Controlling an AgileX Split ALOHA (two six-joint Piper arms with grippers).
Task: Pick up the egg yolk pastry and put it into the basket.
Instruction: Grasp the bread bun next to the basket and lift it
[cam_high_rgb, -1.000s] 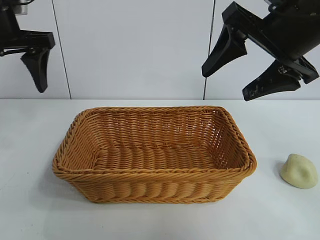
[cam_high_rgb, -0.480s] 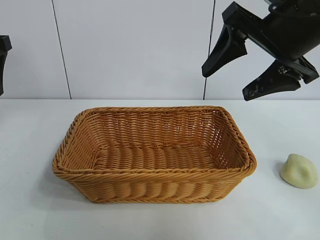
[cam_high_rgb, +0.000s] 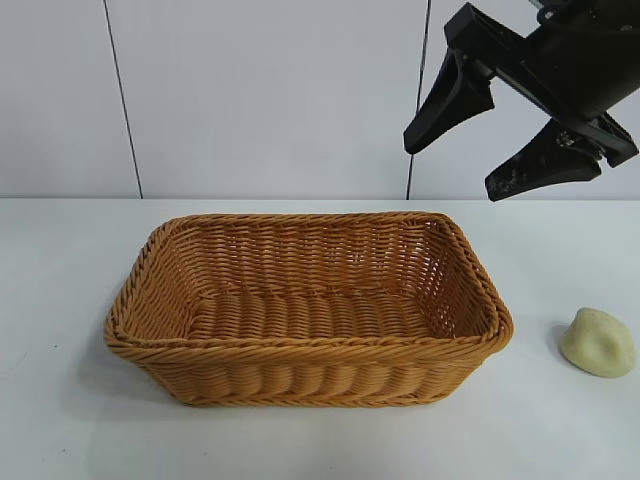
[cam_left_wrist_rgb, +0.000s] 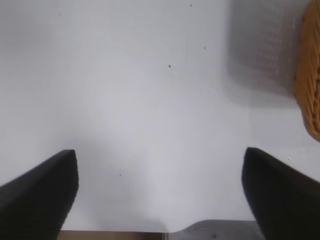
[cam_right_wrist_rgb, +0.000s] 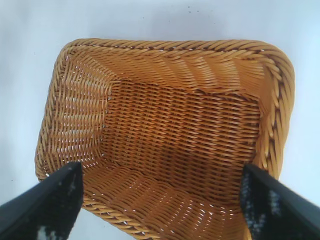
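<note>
My right gripper will next move down beside the basket and close across the middle of the egg yolk pastry (cam_high_rgb: 598, 341), holding its two opposite sides.
The egg yolk pastry (cam_high_rgb: 598, 342), a small pale cream dome, lies on the white table right of the basket (cam_high_rgb: 300, 345). The basket is a large orange-brown wicker one in the middle of the table, with nothing in it. My right gripper (cam_high_rgb: 450, 172) hangs open and empty high above the basket's back right corner, up and left of the pastry. In the right wrist view the right gripper (cam_right_wrist_rgb: 160, 170) looks down into the basket (cam_right_wrist_rgb: 175, 50); the pastry is out of that view. My left gripper (cam_left_wrist_rgb: 160, 155) is open and empty over bare table, out of the exterior view.
The white table (cam_high_rgb: 60, 300) has free surface on both sides of the basket. A white panelled wall (cam_high_rgb: 260, 100) stands behind. In the left wrist view only one end of the basket (cam_left_wrist_rgb: 310, 75) shows, and the table's edge (cam_left_wrist_rgb: 215, 231) lies near the left gripper.
The left gripper has moved out of the exterior view at the left. The right gripper, the basket and the pastry have not moved.
</note>
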